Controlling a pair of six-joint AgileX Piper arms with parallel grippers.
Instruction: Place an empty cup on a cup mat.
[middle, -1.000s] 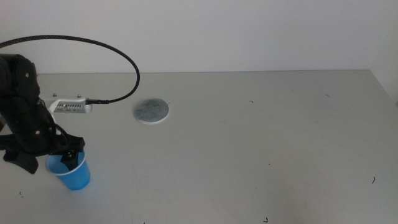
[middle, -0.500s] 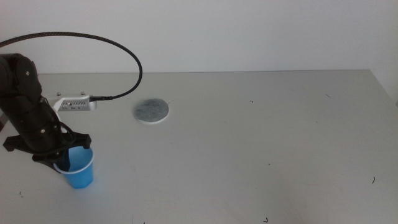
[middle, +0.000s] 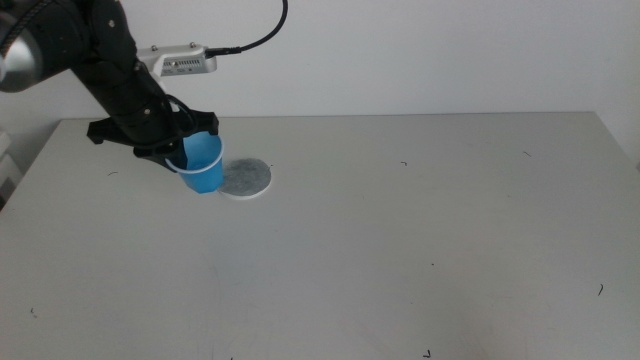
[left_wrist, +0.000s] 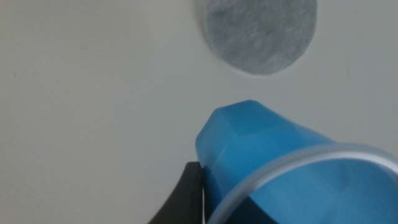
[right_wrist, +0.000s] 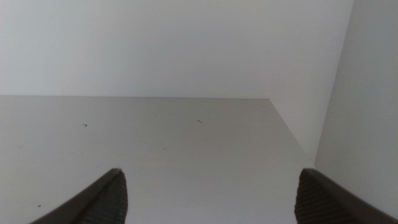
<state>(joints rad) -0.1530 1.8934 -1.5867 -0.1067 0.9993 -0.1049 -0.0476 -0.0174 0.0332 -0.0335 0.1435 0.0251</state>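
My left gripper will set the bright-blue cup, now hanging tilted in the air, down on the front part of the grey round cup mat (middle: 238, 186) (left_wrist: 245, 32), and I will let go of it there.
The bright-blue cup (middle: 203, 163) hangs in the air, tilted, at the back left of the table, with my left gripper (middle: 190, 150) shut on its rim. It hovers just left of the grey round cup mat (middle: 245, 177), overlapping the mat's left edge in the middle view. The left wrist view shows the cup (left_wrist: 273, 162) close up, a dark jaw against its side, and the cup mat (left_wrist: 260, 30) on the table beyond it. My right gripper (right_wrist: 208, 196) is open with nothing between its jaws, out of the middle view.
The grey table (middle: 420, 230) stretches wide to the right and front of the mat. A white wall runs behind the table's far edge. The left arm's black cable (middle: 255, 38) arcs above the arm.
The left arm has lifted the cup from the front left of the table and carried it back and to the right, up to the mat's left side.
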